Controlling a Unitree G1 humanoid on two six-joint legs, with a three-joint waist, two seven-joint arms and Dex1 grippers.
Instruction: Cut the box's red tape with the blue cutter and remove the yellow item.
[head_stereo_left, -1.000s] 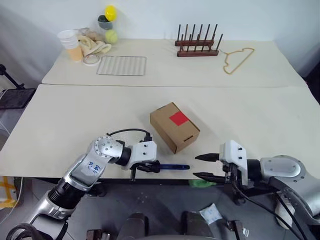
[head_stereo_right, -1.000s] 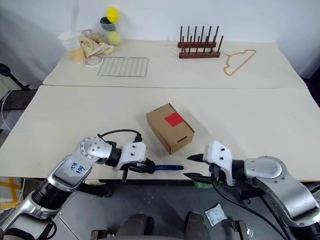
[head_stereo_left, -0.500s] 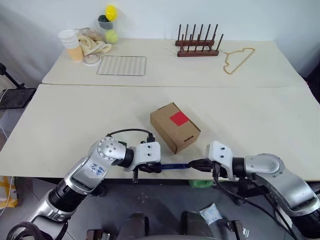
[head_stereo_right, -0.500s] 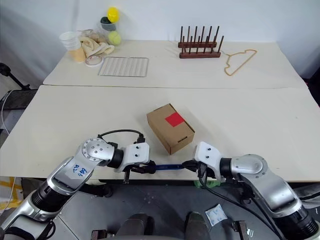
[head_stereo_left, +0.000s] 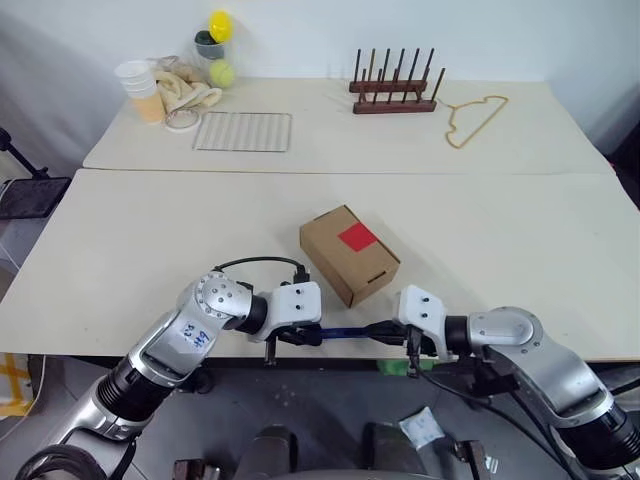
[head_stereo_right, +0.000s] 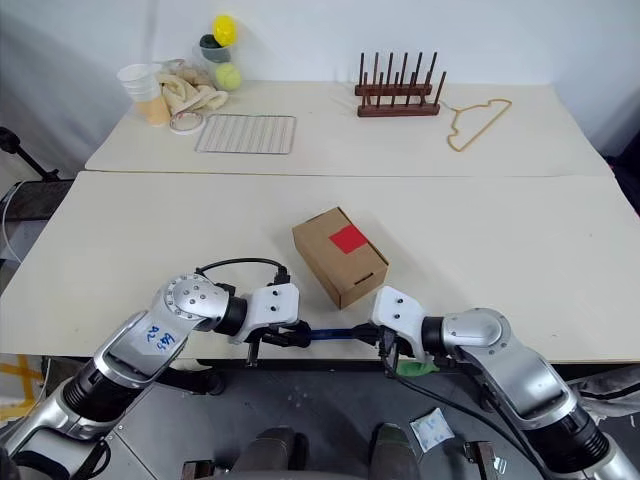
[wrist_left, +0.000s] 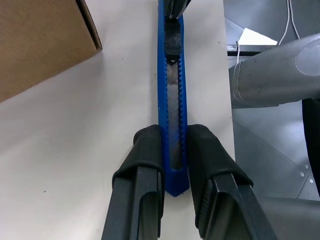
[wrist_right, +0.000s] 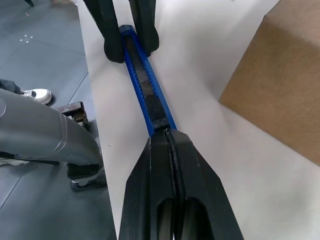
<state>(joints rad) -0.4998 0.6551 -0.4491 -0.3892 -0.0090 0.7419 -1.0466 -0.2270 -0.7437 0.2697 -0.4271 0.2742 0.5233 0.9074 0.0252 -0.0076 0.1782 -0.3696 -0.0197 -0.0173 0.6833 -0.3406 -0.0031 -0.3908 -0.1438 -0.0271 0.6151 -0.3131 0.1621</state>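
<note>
The cutter's blade end is in my left gripper, so my right gripper should open its closed fingers, turn and grab the cutter's body (wrist_right: 168, 119) from the other end.
The brown box (head_stereo_left: 348, 253) lies in the middle of the table with its flaps down and the red tape (head_stereo_left: 357, 237) on its top face. The blue cutter (head_stereo_left: 348, 332) is held level near the table's front edge, just in front of the box. My left gripper (head_stereo_left: 305, 335) is shut on the cutter's blade end, with a finger (wrist_left: 145, 170) on each side. My right gripper (wrist_right: 170, 137) is shut, its tips meeting the cutter's far end by the black slider (wrist_right: 157, 117). I cannot tell whether it pinches anything there.
On the far table stand a wire rack (head_stereo_left: 243, 131), a wooden peg rack (head_stereo_left: 395, 92), a hanger (head_stereo_left: 477, 118), stacked cups (head_stereo_left: 140, 88), and a tennis ball (head_stereo_left: 222, 72) below a glossy yellow egg (head_stereo_left: 220, 24). The front table edge runs just under both grippers.
My right gripper has moved left to the cutter's far end and shut there. The left gripper and the box have stayed where they were.
</note>
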